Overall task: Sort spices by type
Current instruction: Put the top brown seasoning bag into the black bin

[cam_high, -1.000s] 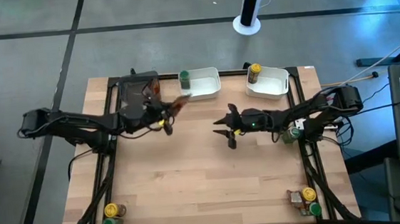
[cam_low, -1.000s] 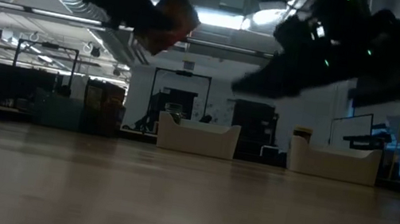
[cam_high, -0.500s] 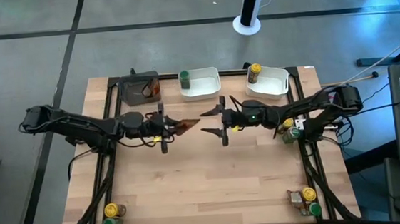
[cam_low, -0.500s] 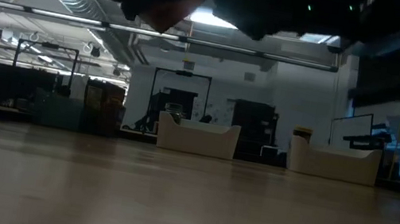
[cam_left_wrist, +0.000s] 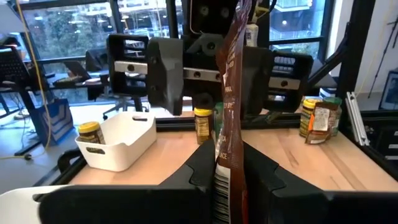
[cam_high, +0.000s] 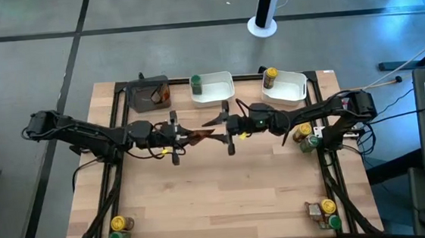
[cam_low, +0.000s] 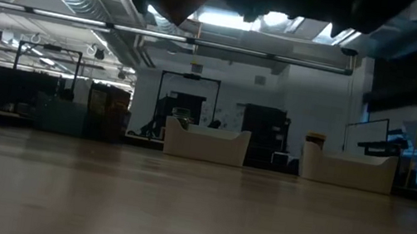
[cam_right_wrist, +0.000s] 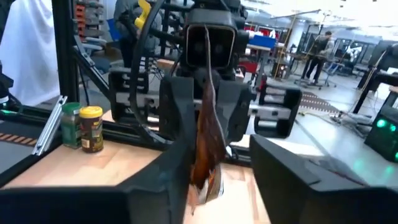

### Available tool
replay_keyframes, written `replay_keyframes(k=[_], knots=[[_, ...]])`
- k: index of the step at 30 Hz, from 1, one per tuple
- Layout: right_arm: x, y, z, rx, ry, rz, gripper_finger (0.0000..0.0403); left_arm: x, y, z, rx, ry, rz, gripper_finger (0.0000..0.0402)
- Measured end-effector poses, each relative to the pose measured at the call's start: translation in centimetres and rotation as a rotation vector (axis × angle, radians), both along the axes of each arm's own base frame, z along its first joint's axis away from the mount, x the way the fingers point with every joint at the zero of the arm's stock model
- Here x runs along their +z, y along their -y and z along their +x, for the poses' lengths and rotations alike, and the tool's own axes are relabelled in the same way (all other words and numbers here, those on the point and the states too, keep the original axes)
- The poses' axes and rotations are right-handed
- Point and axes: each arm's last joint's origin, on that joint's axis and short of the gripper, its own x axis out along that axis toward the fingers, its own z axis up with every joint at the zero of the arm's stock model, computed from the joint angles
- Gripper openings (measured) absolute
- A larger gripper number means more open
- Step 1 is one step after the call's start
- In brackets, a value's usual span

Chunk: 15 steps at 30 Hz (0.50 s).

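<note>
Next, I take the packet's loose end point(cam_left_wrist: 232, 70) with my right gripper, as my left gripper holds the packet level by its barcode end, before my left gripper grips it again hanging down.
A flat reddish-brown spice packet point(cam_high: 201, 135) hangs above the middle of the table, and my left gripper point(cam_high: 187, 135) is shut on it. My right gripper point(cam_high: 218, 131) faces it from the table's right and is open. In the left wrist view its fingers point(cam_left_wrist: 165, 74) stand on either side of the packet's free end point(cam_left_wrist: 235, 37), with gaps showing. The right wrist view shows the packet point(cam_right_wrist: 205, 143) between my right fingers point(cam_right_wrist: 277, 174). A green-lidded jar point(cam_high: 195, 81) and a yellow-lidded jar point(cam_high: 270, 75) stand at the two white trays. My left gripper pinches the packet's barcode end point(cam_left_wrist: 222, 180) between its two fingers. The fingers point(cam_left_wrist: 202, 171) lie level and point toward the table's right. The packet stands on edge, sticks out level beyond the fingertips and is clear of the table.
A dark tray point(cam_high: 147, 94) sits at the far left, with two white trays point(cam_high: 214, 90) point(cam_high: 286, 89) to its right along the far edge. More jars stand by the right arm point(cam_high: 305, 136) and at both near corners point(cam_high: 118, 229) point(cam_high: 326, 213). Bare wood lies in the near half.
My left gripper has swung from beside the dark tray toward the table's middle and levelled out. The packet has come with it and now points toward the right arm. My right gripper has risen and gone toward the table's left, so its fingers now flank the packet's free end.
</note>
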Motion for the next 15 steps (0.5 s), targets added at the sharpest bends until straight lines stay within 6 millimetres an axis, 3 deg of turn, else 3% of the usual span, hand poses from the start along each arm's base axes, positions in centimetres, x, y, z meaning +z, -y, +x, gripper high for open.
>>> replay_keyframes(k=[10, 15], knots=[[0.18, -0.15, 0.03, 0.052, 0.009, -0.046, 0.0012, -0.02, -0.39, 0.02, 0.017, -0.002, 0.001, 0.0040], [0.17, -0.15, 0.03, 0.052, 0.011, -0.069, 0.0006, -0.03, -0.39, 0.02, 0.019, -0.002, -0.006, 0.0040]])
